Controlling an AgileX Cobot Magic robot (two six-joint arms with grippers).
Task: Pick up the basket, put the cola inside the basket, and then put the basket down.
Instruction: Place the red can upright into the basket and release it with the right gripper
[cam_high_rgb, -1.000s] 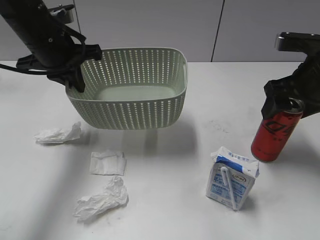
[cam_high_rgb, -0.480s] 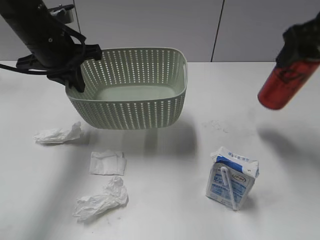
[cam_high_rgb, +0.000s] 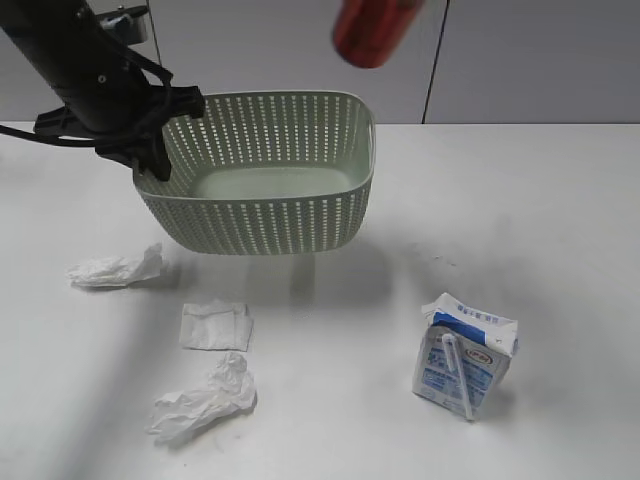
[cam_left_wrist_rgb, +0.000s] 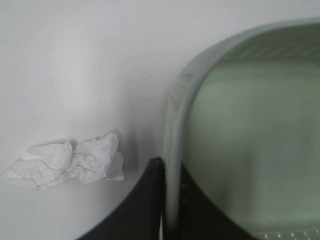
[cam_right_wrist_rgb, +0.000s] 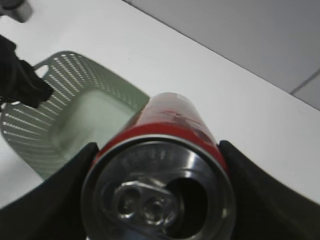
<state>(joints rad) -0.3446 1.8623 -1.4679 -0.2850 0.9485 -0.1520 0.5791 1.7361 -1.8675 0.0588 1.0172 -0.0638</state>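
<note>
Next, my right gripper releases the cola so that it stands upright on the bottom of the basket, by the basket's front side (cam_high_rgb: 298, 199), away from my left gripper.
The pale green basket (cam_high_rgb: 265, 210) hangs tilted above the table, held at its left rim by my left gripper (cam_high_rgb: 150, 150), which is shut on the basket wall (cam_left_wrist_rgb: 172, 165). The basket is empty inside. The red cola can (cam_high_rgb: 372, 30) is high at the top of the exterior view, above the basket's right half, its upper part cut off by the frame edge. My right gripper is out of the exterior view. In the right wrist view it (cam_right_wrist_rgb: 157, 192) is shut on the cola can (cam_right_wrist_rgb: 170, 117), with the basket (cam_right_wrist_rgb: 30, 125) below and to the left.
A white-and-blue milk carton (cam_high_rgb: 465, 355) stands at the front right. Three crumpled white tissues lie on the left: one under the basket's left end (cam_high_rgb: 115, 268), one flat (cam_high_rgb: 215, 325), one at the front (cam_high_rgb: 200, 400). The first tissue shows in the left wrist view (cam_left_wrist_rgb: 67, 162).
My right gripper has lifted the cola can off the table at the right and carried it up and left to above the basket. The basket and left arm have barely moved.
</note>
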